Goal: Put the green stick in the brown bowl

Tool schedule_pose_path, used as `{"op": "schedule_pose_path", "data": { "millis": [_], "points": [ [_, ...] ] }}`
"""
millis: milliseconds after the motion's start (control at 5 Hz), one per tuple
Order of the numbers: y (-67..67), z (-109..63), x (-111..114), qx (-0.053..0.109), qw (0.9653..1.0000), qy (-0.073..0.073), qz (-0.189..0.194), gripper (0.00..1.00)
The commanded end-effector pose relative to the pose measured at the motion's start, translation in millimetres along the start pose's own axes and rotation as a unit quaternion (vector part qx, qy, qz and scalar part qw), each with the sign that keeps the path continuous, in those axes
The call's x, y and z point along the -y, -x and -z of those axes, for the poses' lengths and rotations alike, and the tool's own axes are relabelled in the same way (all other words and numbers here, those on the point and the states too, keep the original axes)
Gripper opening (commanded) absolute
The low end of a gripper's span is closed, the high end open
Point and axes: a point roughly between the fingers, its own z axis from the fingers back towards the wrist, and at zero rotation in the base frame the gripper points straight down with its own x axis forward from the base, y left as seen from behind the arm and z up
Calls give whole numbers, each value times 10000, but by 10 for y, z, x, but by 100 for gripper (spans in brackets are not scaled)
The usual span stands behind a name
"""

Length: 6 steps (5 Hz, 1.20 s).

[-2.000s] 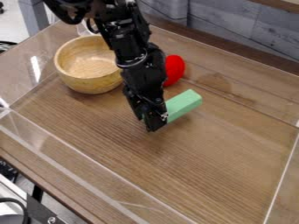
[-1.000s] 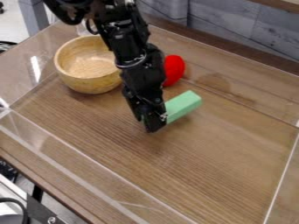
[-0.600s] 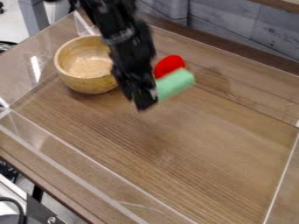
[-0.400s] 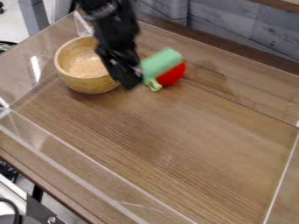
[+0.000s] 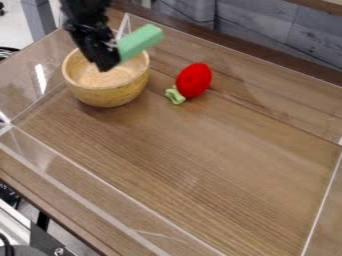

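Observation:
My gripper is going to let go of the green stick on the middle of the brown bowl's speckled inside (image 5: 100, 77).
The green stick (image 5: 140, 41) is a mint-green bar, held tilted in the air over the far right rim of the brown bowl (image 5: 107, 87). My gripper (image 5: 104, 56), black, is shut on the stick's lower left end and hangs over the bowl's speckled inside. The bowl sits on the wooden table at the back left. The fingertips are partly blurred against the bowl.
A red strawberry-like toy (image 5: 195, 79) with a small green stem lies to the right of the bowl. A clear plastic wall (image 5: 54, 165) rims the wooden table (image 5: 201, 170) on the left and front. Grey planks stand behind.
My gripper lifted the green stick off the table beside the red toy and carried it up and to the left, to above the bowl. The bowl and toy stayed put.

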Motion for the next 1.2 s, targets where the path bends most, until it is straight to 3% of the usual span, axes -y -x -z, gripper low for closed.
{"op": "schedule_pose_path", "data": {
  "millis": [0, 600, 1000],
  "points": [
    [-40, -75, -256, 112, 9997, -212, 7, 0],
    [9, 171, -662, 58, 9996, -235, -133, 0],
    [-13, 189, -781, 97, 9994, -175, -299, 0]
  ]
}}
